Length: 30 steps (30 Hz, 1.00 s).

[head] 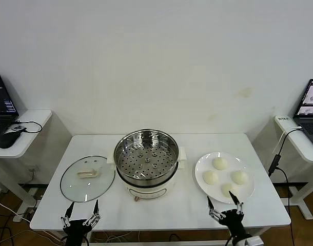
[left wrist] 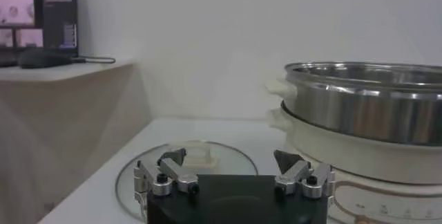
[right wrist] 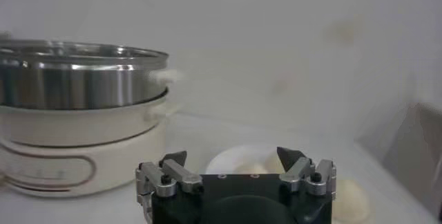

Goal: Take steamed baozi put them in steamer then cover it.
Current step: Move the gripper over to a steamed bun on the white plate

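Note:
I will next move my right gripper to the farthest baozi [head: 219,163] on the white plate, the one closest to the wall, and close it around its sides.
The steamer [head: 146,159], a shiny steel pot with a perforated tray on a white base, stands uncovered at the table's middle. Its glass cover [head: 87,178] lies flat to the left, cream handle up. On the right, several cream-white steamed baozi [head: 219,163] sit on a white plate [head: 200,166]. My left gripper [head: 83,209] hovers open at the table's front edge, just before the cover [left wrist: 207,160] and beside the steamer [left wrist: 366,108]. At the front edge, my right gripper [head: 225,201] is open and empty, close to the nearest baozi [head: 229,189]. The right wrist view shows the right gripper [right wrist: 233,156] facing the baozi [right wrist: 352,201].
A side table [head: 28,134] at the left carries a laptop [head: 2,102] and a black mouse [head: 8,138]. Another laptop [head: 311,105] stands on a table at the right, with a cable [head: 277,154] hanging between it and the main table. A white wall runs behind.

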### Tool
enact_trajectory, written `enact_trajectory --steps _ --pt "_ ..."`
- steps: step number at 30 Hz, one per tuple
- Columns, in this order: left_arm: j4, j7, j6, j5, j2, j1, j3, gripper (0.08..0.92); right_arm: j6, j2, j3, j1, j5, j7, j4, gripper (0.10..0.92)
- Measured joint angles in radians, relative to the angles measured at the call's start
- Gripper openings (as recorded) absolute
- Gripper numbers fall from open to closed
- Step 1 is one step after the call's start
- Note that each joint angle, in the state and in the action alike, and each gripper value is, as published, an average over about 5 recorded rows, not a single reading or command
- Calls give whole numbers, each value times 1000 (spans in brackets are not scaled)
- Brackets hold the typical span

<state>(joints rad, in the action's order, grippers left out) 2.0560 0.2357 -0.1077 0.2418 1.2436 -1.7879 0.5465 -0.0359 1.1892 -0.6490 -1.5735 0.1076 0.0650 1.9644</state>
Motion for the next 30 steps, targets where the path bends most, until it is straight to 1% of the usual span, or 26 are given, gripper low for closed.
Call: enact_trajectory --steps 2,6,11,15,22,30 --pt "2 0 0 -8 -1 3 2 823 8 -23 -2 25 25 10 -13 823" --pt "11 1 2 -39 -6 9 10 823 34 -120 1 139 125 68 -77 823" --pt "18 0 -1 -75 -1 14 17 823 44 -251 57 320 229 192 -187 823" --pt "19 3 -3 -100 7 17 23 823 36 -354 158 494 278 311 -287 823" --pt "27 7 -4 -125 5 15 40 823 16 -488 429 810 295 532 -452 823" --pt "30 12 -2 -134 5 24 57 823 -7 -524 782 1141 267 732 -627 823"
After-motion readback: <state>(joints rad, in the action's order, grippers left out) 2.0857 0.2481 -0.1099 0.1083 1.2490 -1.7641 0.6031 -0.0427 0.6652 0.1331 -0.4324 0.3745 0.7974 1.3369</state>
